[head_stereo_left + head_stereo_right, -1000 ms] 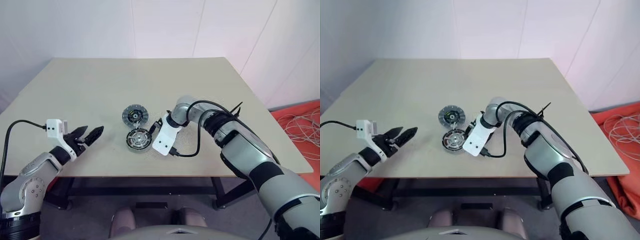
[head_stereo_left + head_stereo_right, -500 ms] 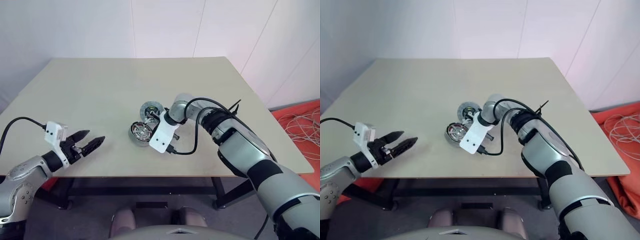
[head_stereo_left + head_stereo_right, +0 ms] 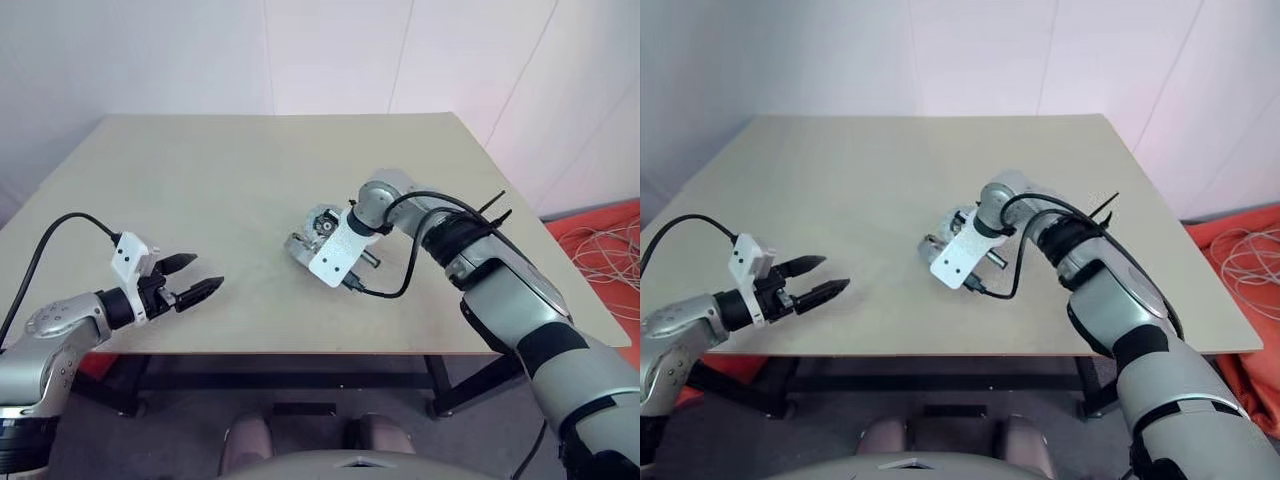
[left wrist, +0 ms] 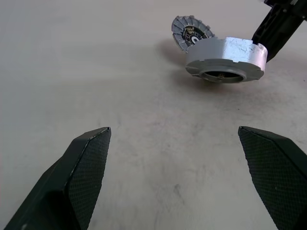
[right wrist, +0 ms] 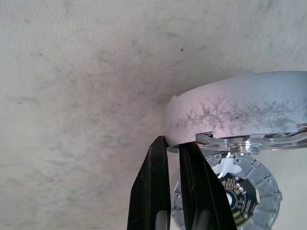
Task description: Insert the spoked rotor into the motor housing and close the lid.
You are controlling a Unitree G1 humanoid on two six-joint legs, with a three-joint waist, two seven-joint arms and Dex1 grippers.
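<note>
The motor housing tilts up with its bottom side showing, so the robot's right gripper should set it flat, open, and back away from the housing [image 5: 213, 139] before the lid is closed.
My right gripper [image 5: 173, 143] is shut on the rim of the motor housing [image 4: 225, 55], a thick silver ring held tilted just above the table [image 3: 180, 180]. A pale spoked piece [image 5: 249, 143] shows at the housing's face; it looks like the spoked rotor seated in it, though I cannot be sure. The lid [image 5: 240, 189], a ribbed grey disc with a dark centre, sits close beneath and behind the housing [image 3: 298, 245]; I cannot tell whether they touch. My left gripper [image 3: 205, 271] hovers open near the table's front left, pointing at the housing from a distance.
A black cable [image 3: 400, 285] loops from my right wrist over the table. An orange mat with white cords [image 3: 600, 240] lies on the floor to the right.
My right gripper has shut on the housing, tipped it up off the table and carried it right. The lid has shifted right with it. My left gripper has rolled, still open.
</note>
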